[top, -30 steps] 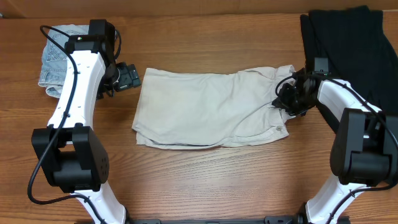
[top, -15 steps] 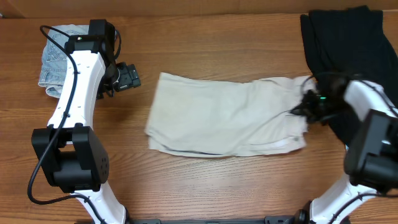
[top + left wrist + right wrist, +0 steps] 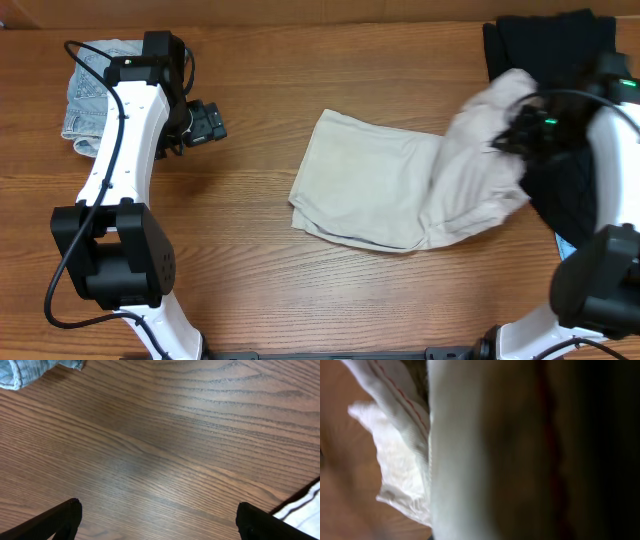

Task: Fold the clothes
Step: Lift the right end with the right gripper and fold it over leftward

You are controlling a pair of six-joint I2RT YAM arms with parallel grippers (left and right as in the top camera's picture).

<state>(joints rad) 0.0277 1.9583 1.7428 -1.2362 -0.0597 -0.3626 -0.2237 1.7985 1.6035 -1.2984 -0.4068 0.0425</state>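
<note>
Next, my right gripper releases the cream-beige shorts' raised end, now bunched above the black garment's edge, on their flat edge (image 3: 306,185) nearest my left gripper.
The cream-beige shorts (image 3: 380,185) lie right of the table's middle, their right end lifted and bunched up. My right gripper (image 3: 517,135) is shut on that raised end, above the edge of the large black garment (image 3: 545,50) at the back right. In the right wrist view the cream cloth (image 3: 465,460) fills the frame close up and hides the jaws. My left gripper (image 3: 212,124) is open and empty over bare wood, well left of the shorts. The light-blue denim shorts (image 3: 90,95) lie folded at the back left; a corner shows in the left wrist view (image 3: 30,370).
The wooden table (image 3: 300,290) stretches across the front. The black garment runs down the right edge under my right arm.
My right gripper has dragged the cream shorts to the right and lifted their right end off the table, bunching it. The left arm has not moved.
</note>
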